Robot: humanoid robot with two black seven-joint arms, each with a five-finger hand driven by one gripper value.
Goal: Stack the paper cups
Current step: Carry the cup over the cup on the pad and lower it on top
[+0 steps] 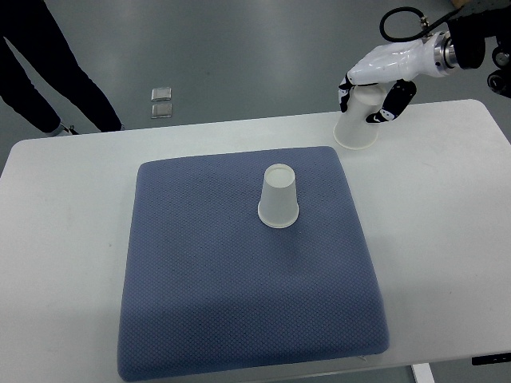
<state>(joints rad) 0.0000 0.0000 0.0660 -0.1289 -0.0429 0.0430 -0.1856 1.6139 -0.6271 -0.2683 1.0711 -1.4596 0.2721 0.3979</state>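
Next, my right gripper releases its paper cup over the top of the cup standing on the blue mat (282, 169).
One white paper cup (279, 198) stands upside down near the middle of the blue mat (207, 295). A second upside-down paper cup (357, 126) is at the mat's far right corner, over the white table. My right hand (375, 88) comes in from the upper right and its fingers are wrapped around this second cup's upper part. Whether that cup's rim rests on the table or hangs just above it I cannot tell. The left arm does not show.
The white table (64, 239) extends around the mat on all sides. A person's legs in dark trousers (48, 72) stand on the floor at the upper left. Two small square objects (161, 102) lie on the floor beyond the table.
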